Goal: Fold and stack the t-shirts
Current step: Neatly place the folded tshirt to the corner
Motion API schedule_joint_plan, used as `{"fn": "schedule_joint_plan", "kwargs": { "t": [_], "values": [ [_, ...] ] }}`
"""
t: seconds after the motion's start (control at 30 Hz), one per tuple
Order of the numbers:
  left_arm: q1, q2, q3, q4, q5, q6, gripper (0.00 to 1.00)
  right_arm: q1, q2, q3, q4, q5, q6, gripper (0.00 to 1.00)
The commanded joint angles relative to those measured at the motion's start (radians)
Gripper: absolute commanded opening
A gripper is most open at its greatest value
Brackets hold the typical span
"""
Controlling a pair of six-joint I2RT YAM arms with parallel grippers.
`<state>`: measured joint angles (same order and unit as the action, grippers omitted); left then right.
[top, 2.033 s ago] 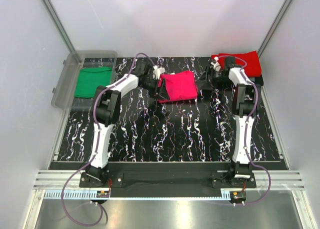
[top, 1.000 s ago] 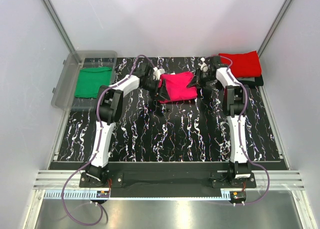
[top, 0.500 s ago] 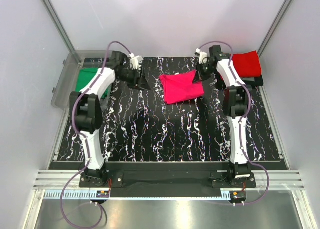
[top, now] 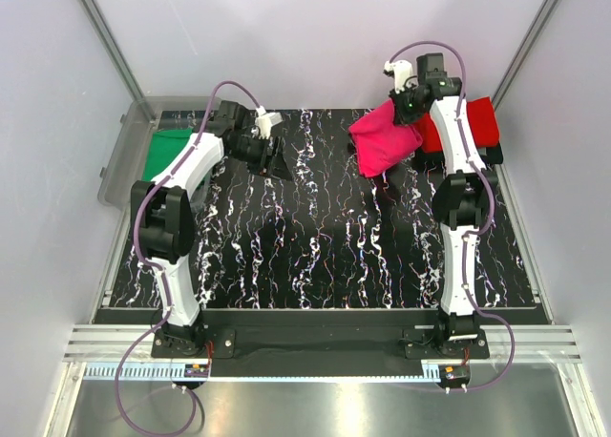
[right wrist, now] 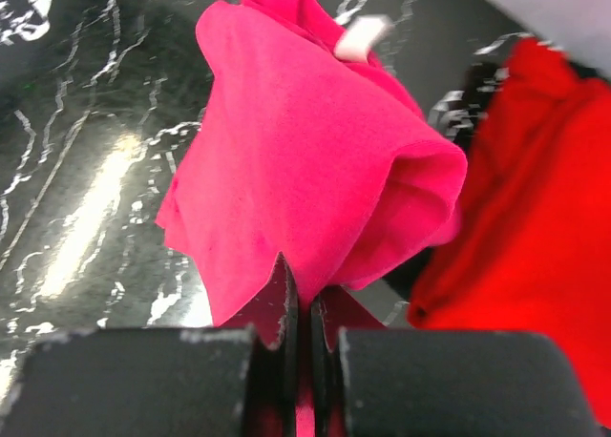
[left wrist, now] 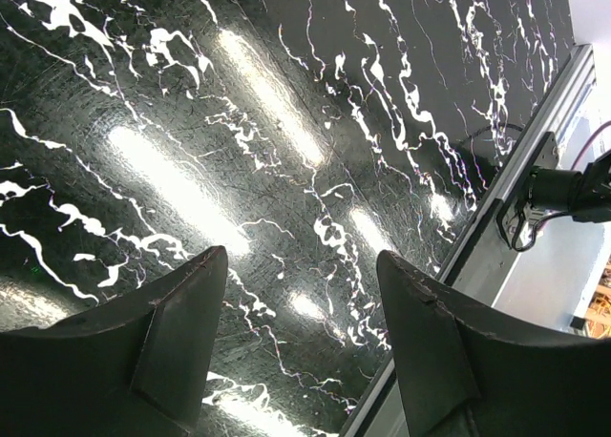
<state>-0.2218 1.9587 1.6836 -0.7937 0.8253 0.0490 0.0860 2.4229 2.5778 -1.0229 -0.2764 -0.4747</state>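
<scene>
Next, my right gripper lays the folded pink t-shirt, which now hangs above the table, down flat on top of the folded red t-shirt [top: 456, 114].
The folded magenta-pink t-shirt [top: 384, 139] hangs above the table at the back right, pinched at one edge by my shut right gripper [top: 409, 108]. In the right wrist view the pink t-shirt [right wrist: 305, 160] droops from the closed fingertips [right wrist: 304, 289], its white neck label [right wrist: 361, 38] at the top. The folded red t-shirt [top: 468, 124] lies just right of it, seen close beside the pink cloth in the wrist view [right wrist: 535, 208]. The green t-shirt [top: 164, 149] lies in the bin at the left. My left gripper [top: 279, 165] stands open over bare table [left wrist: 302, 258], holding nothing.
A clear plastic bin [top: 134, 132] sits at the table's back left corner. A black object [top: 492, 155] lies under the red t-shirt. The marbled black table [top: 315, 256] ends in a metal rail [top: 315, 342] by the arm bases.
My right gripper has closed on the pink t-shirt and lifted it up and right toward the red one. My left arm has let go and pulled back left.
</scene>
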Motion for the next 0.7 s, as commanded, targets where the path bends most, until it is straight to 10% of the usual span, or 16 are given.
{"fn": "schedule_joint_plan", "kwargs": {
  "t": [0.0,0.67],
  "values": [
    [-0.013,-0.041,0.041,0.013,-0.002,0.023,0.68,-0.023,-0.082,0.1,0.006,0.065,-0.028,0.0],
    [-0.114,-0.017,0.056,0.013,-0.037,0.037,0.69,-0.196,-0.081,0.249,0.112,0.146,-0.004,0.0]
  ]
}}
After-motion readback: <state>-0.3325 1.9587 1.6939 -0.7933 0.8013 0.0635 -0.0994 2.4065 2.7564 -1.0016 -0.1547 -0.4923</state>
